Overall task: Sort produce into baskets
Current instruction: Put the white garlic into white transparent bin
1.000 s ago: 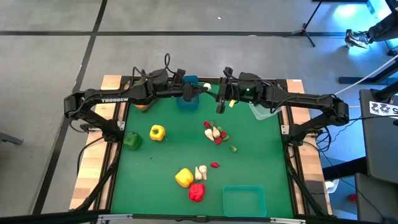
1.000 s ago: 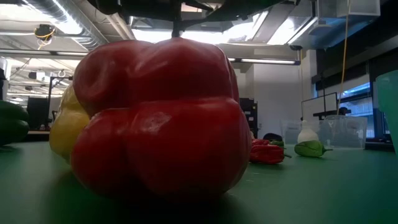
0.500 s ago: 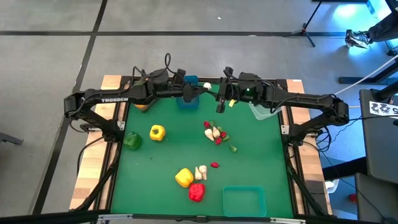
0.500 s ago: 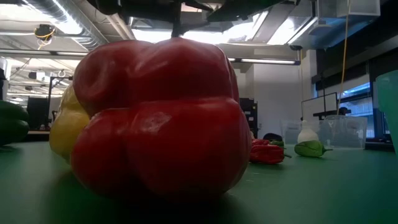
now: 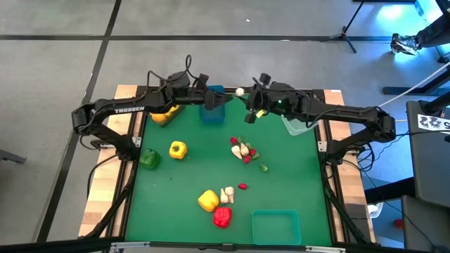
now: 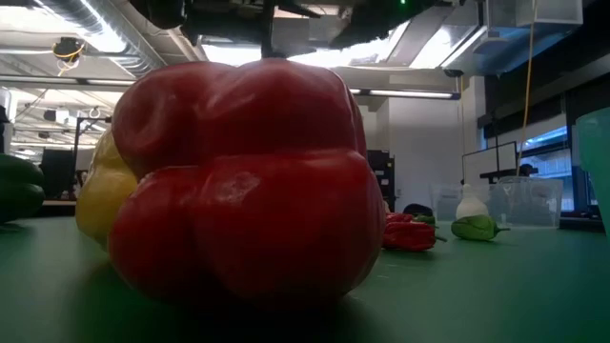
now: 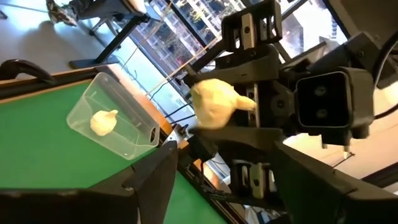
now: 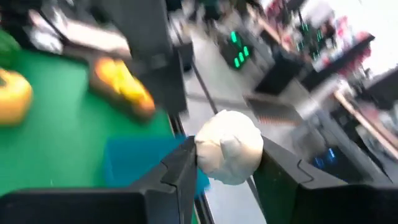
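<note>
Next, I release the white garlic piece with my right gripper inside the clear basket (image 5: 292, 114), beside the other garlic piece. The white piece still hangs over the table's far edge.
A white garlic piece (image 5: 240, 91) hangs over the table's far edge with my right gripper (image 5: 246, 100) shut on it. It also shows in the right wrist view (image 8: 229, 146) and the left wrist view (image 7: 211, 102). My left gripper (image 5: 222, 100) stands open just to the garlic's left, above the blue basket (image 5: 212, 112), with nothing between its fingers (image 7: 155, 180). The clear basket (image 7: 115, 124) holds another garlic piece (image 7: 104, 121). The dark grey basket (image 5: 163, 114) holds yellow-orange fruit. The teal basket (image 5: 275, 226) stands at the near edge. My right gripper pinches the garlic's round body (image 8: 205, 155) between its two fingers (image 8: 184, 163), one on either side. The fingers reach about level from the table's right. The garlic is lifted clear, well above the table.
Loose on the green mat lie a yellow pepper (image 5: 178, 149), a green pepper (image 5: 148, 159), a second yellow pepper (image 5: 208, 200), a red pepper (image 5: 222, 216), garlic (image 5: 227, 193) and a cluster of small pieces (image 5: 242, 150). The red pepper (image 6: 248, 181) fills the low view.
My left gripper has opened, let go of the garlic piece and drawn back toward the table's left. The garlic stays in my right gripper, which has turned a little and carried it slightly toward the far edge.
</note>
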Controlling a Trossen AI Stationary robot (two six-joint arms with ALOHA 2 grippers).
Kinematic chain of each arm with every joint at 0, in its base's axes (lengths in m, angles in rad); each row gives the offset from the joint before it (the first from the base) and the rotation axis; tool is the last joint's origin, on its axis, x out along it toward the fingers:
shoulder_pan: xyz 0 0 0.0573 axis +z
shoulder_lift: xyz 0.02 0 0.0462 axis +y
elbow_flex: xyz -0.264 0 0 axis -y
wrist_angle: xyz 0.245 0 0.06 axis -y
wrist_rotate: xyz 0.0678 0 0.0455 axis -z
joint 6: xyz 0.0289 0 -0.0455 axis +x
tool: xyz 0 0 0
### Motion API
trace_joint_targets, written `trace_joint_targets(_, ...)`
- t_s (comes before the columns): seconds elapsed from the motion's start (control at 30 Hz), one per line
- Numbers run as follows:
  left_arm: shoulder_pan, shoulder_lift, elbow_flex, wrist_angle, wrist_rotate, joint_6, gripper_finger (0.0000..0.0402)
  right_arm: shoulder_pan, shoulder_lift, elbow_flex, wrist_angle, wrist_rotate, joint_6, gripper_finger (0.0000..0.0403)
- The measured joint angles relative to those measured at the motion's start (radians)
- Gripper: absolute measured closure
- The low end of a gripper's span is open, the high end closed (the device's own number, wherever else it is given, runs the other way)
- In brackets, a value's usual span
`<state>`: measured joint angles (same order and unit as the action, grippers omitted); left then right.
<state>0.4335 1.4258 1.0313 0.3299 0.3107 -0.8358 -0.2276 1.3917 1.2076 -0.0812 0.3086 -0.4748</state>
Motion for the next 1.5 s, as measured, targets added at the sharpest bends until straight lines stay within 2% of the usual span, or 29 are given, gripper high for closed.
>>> trace_joint_targets(0.17, 0.022, 0.000, 0.000, -0.011, 0.043, 0.000, 0.0151, -0.066, -0.017, 0.000, -0.258, 0.074, 0.171, 0.0271)
trace_joint_targets(0.33, 0.028, -0.003, 0.000, -0.013, 0.052, 0.003, 0.0151, -0.199, -0.019, -0.001, -0.567, 0.036, 0.390, 0.0271)
trace_joint_targets(0.6, 0.033, -0.004, 0.000, -0.012, 0.084, 0.004, 0.0150, -0.419, -0.021, -0.010, -0.871, 0.009, 0.628, 0.0271)
trace_joint_targets(0.8, 0.033, -0.004, 0.000, -0.009, 0.107, 0.005, 0.0150, -0.512, -0.021, -0.102, -0.915, -0.022, 0.747, 0.0271)
trace_joint_targets(1.03, 0.033, -0.004, 0.000, -0.009, 0.107, 0.005, 0.0150, -0.520, -0.020, -0.203, -0.871, -0.035, 0.780, 0.0268)
trace_joint_targets(1.33, 0.033, -0.004, 0.000, -0.012, 0.107, 0.026, 0.0150, -0.519, -0.020, -0.254, -0.853, -0.024, 0.811, 0.0183)
trace_joint_targets(1.5, 0.033, -0.004, 0.000, -0.013, 0.107, 0.026, 0.0150, -0.519, -0.020, -0.254, -0.842, -0.025, 0.818, 0.0163)
